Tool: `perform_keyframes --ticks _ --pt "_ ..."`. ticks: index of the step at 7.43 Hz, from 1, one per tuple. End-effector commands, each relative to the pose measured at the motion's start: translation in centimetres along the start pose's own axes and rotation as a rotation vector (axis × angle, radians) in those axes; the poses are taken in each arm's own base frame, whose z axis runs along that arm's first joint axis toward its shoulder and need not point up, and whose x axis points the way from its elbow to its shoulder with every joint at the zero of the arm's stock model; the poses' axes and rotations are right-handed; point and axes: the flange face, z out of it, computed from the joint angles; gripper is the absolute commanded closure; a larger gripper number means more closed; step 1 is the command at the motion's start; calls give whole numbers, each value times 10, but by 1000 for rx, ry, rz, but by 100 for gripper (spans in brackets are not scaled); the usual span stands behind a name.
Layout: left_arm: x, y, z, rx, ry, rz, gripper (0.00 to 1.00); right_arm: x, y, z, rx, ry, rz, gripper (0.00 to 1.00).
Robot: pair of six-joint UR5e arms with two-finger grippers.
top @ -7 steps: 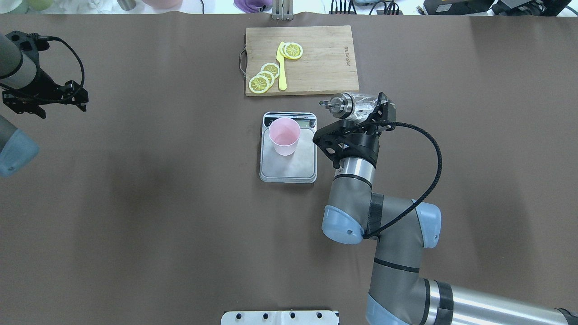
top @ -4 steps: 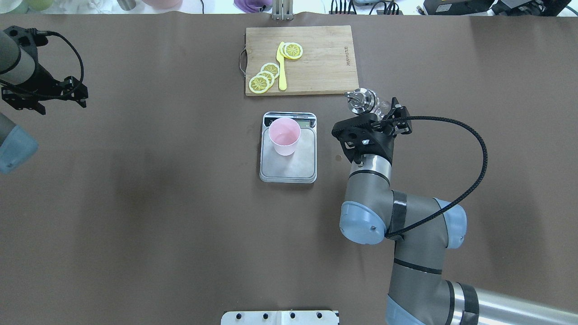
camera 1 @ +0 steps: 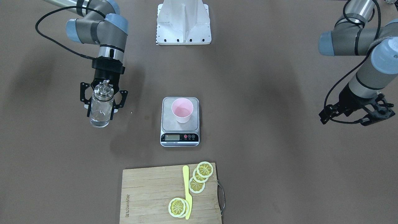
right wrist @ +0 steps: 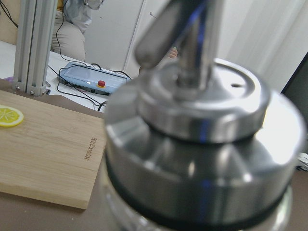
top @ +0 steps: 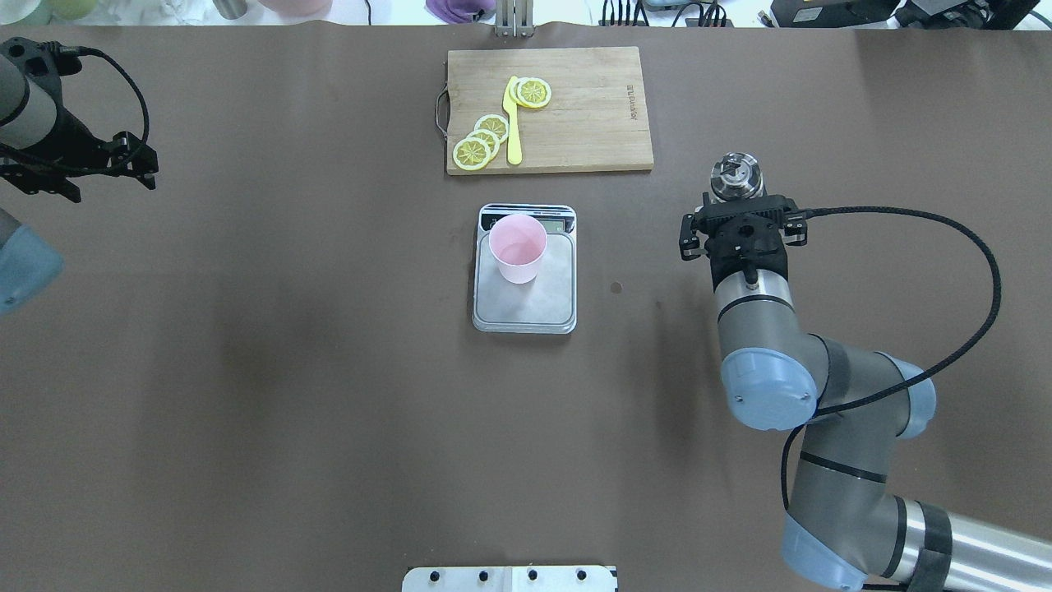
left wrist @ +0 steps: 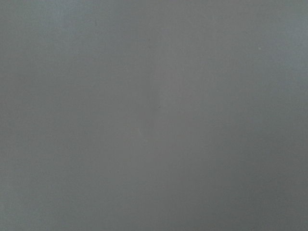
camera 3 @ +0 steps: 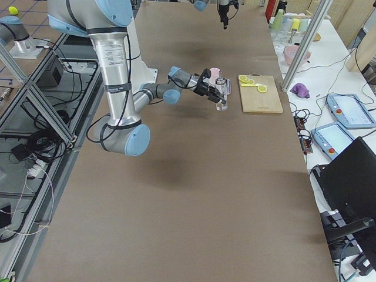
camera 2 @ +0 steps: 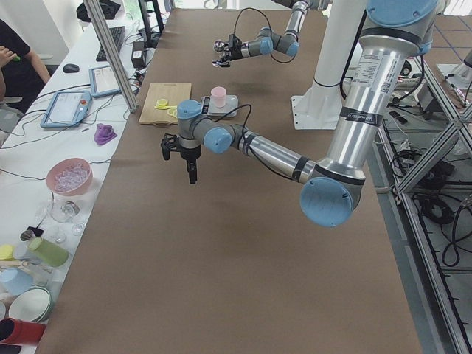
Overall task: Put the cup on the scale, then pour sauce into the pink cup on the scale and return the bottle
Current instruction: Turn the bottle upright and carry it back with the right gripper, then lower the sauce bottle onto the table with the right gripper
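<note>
Next, I let go of the glass bottle with my right gripper on the bare cloth, out [camera 1: 57, 141] past the lettered end of the cutting board.
The pale pink cup [top: 518, 247] stands on the steel scale [top: 530, 306] at the table's middle; it also shows in the front view [camera 1: 182, 110], on the scale [camera 1: 168, 123]. My right gripper [top: 742, 215] is shut on the clear glass bottle [top: 735, 177] and holds it upright, well to the right of the scale. In the front view the gripper [camera 1: 102, 104] grips the bottle [camera 1: 100, 116] below its metal cap. The cap [right wrist: 192, 144] fills the right wrist view. The bottle is held clear of the table. My left gripper [top: 82, 168] is open and empty at the far left.
A wooden cutting board [top: 592, 107] with lemon slices [top: 481, 140] and a yellow knife [top: 513, 123] lies behind the scale. A small dark spot [top: 615, 287] marks the cloth right of the scale. The robot's white base [top: 509, 578] is at the near edge.
My right arm has swung to the right, away from the cup, and turned the bottle from tilted to upright. The left arm has shifted slightly.
</note>
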Motion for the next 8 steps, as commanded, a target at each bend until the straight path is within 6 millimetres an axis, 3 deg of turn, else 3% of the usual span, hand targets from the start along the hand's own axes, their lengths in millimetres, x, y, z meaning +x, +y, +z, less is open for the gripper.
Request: perform_keyframes --ticks 1,2,6,8 --pt "4 4 -12 8 7 4 1 56 -3 22 -33 -56 94 100" --pt "2 2 -14 12 9 3 1 67 -2 32 -69 -93 112 100" --pt "9 10 -35 18 8 5 1 133 33 94 -148 -215 203 100" --pt "10 9 -35 22 5 19 1 143 37 101 -164 -210 180 100"
